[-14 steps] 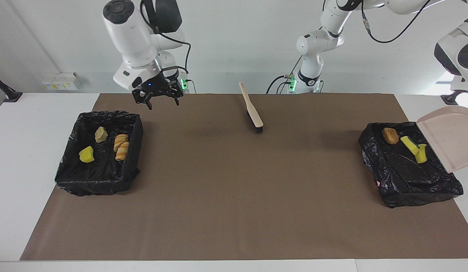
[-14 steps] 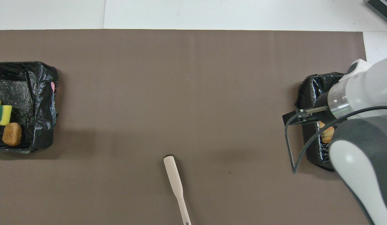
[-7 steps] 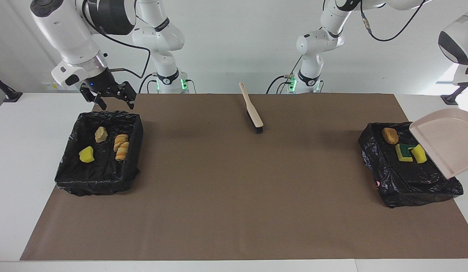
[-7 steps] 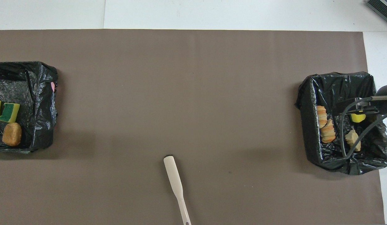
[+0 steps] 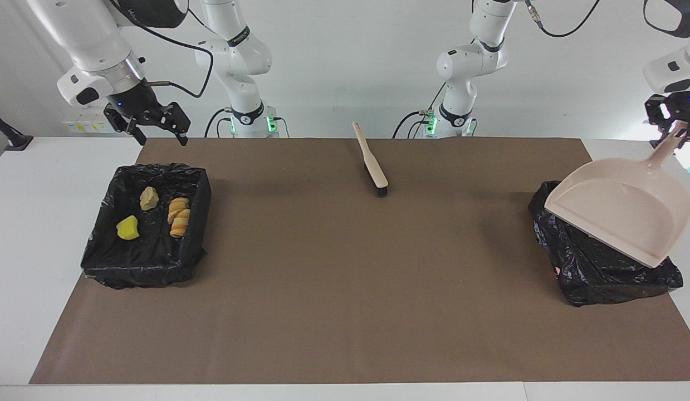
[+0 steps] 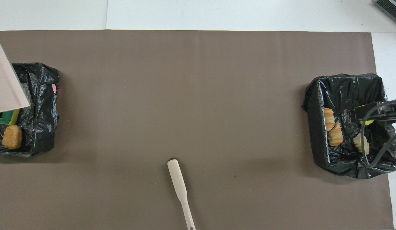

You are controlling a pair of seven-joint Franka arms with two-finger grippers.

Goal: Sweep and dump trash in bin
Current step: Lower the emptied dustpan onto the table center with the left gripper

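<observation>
The robot's left gripper should release the beige dustpan on the brown mat (image 6: 182, 96) just beyond the beige hand brush.
My left gripper (image 5: 678, 129) is shut on the handle of the beige dustpan (image 5: 623, 214), which hangs tilted over the black-lined bin (image 5: 606, 278) at the left arm's end. The pan hides that bin's trash in the facing view. The overhead view shows the pan's edge (image 6: 6, 80), a brown chunk (image 6: 11, 137) and a green-and-yellow sponge (image 6: 7, 116) inside the bin (image 6: 41, 95). My right gripper (image 5: 161, 139) is open and holds nothing, up in the air by the other bin (image 5: 150, 272). That bin holds a tan chunk (image 5: 148, 197), two bread pieces (image 5: 179, 216) and a yellow sponge (image 5: 127, 228).
The beige hand brush (image 5: 372, 161) with black bristles lies on the brown mat (image 5: 345, 289) midway between the arms' bases, its handle toward the robots. It also shows in the overhead view, the brush (image 6: 180, 188) near the bottom edge.
My left gripper has raised and swung the dustpan, which now covers the bin's contents in the facing view. My right gripper moved sideways near the bin at the right arm's end and rose a little.
</observation>
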